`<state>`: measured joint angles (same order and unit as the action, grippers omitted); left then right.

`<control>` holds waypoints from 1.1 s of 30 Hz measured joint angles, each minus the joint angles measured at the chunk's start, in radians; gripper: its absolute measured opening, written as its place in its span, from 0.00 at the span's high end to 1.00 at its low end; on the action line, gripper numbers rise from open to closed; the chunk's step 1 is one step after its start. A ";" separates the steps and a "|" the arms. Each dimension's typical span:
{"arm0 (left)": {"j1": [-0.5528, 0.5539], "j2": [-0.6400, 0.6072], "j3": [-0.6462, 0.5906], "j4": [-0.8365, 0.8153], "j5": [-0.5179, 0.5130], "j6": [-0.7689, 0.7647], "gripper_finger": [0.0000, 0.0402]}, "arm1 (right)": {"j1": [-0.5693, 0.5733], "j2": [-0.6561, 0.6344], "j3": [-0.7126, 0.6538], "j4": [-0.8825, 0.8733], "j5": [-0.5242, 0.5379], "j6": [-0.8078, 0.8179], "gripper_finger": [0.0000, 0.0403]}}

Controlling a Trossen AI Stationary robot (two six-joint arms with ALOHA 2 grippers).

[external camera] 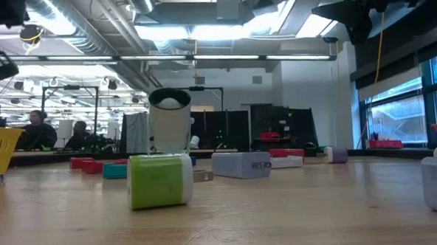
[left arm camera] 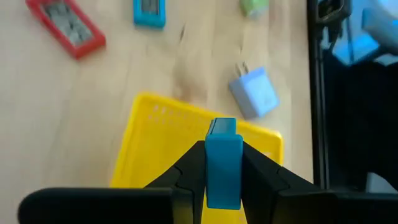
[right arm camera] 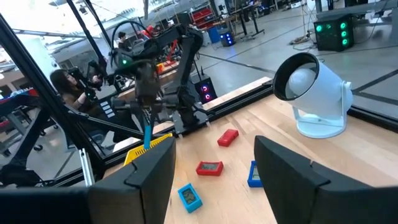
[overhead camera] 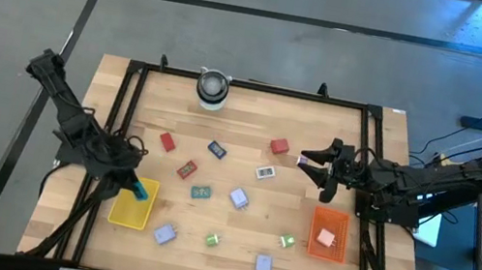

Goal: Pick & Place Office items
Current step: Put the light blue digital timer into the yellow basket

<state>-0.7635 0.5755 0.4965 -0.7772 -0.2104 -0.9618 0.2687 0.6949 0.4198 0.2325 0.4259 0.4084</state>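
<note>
The robot's left gripper needs to release the blue block inside the yellow tray's far corner (overhead camera: 147,191) (left arm camera: 168,132), toward the middle of the table. The blue block now hovers over that tray's far part.
My left gripper (overhead camera: 140,188) hovers over the far part of the yellow tray (overhead camera: 129,209), shut on a bright blue block (left arm camera: 222,138). My right gripper (overhead camera: 313,162) is open at the table's right, above a small purple-and-white block between a red block (overhead camera: 279,145) and the red tray (overhead camera: 328,234); nothing is held between its fingers. A pink item (overhead camera: 326,237) lies in the red tray. Small red, blue, teal, lavender and green items lie scattered flat across the middle of the table. My left gripper pinches the blue block by its two long sides (left arm camera: 211,171) between its fingers (left arm camera: 189,163). It comes from above, pointing down. The block stands upright in the hold, lifted clear above the yellow tray (left arm camera: 163,134), its lower end (right arm camera: 147,138) hanging below the fingers.
A round grey-white cylinder (overhead camera: 212,88) stands at the far edge's middle. A lavender block (overhead camera: 165,233) lies just right of the yellow tray, a green one (overhead camera: 213,239) beyond it. A black frame (overhead camera: 249,85) rims the table. People sit in the room behind.
</note>
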 joint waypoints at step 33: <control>0.192 0.457 0.115 -0.023 0.101 0.129 0.71 | 0.000 0.085 0.000 -0.009 0.019 -0.026 0.46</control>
<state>-0.5713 1.0328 0.6110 -0.8001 -0.1095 -0.8326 0.2684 0.7795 0.4194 0.2234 0.4446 0.3820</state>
